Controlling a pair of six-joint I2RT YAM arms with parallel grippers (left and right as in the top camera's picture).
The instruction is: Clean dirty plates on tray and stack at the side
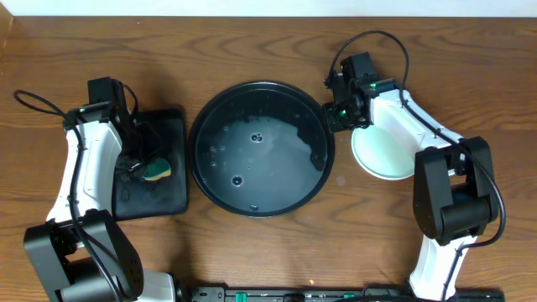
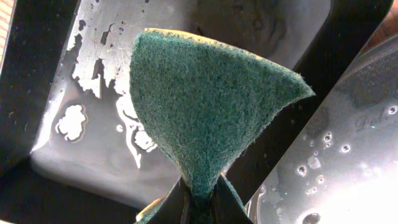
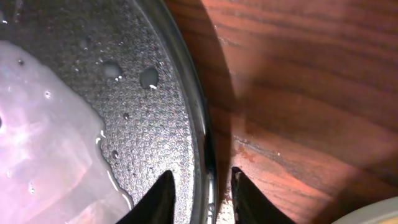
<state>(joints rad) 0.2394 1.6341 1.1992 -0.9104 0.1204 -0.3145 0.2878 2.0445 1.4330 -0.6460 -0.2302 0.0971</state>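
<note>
The robot's left gripper will release the green sponge near the middle of the smaller rectangular black tray [image 1: 153,157] [image 2: 191,66], beside the water patches.
The large round black tray [image 1: 289,101] lies mid-table with a film of soapy water and no plate on it. The plates [image 1: 386,151] sit as a pale mint stack on the wood to its right; I cannot tell how many. Their edge shows at the corner of the right wrist view [image 3: 380,214]. My right gripper [image 1: 340,113] [image 3: 202,186] is open, its fingers straddling the tray's rim [image 3: 198,106], one inside, one outside. My left gripper [image 1: 141,159] [image 2: 199,205] is shut on a green-and-yellow sponge [image 1: 157,170] [image 2: 205,106].
The sponge hangs over a smaller rectangular black tray [image 1: 168,126] [image 2: 74,155] with water patches, left of the round tray, whose wet edge shows in the left wrist view [image 2: 348,143]. Bare wooden table [image 1: 361,218] lies in front. Cables run along both arms.
</note>
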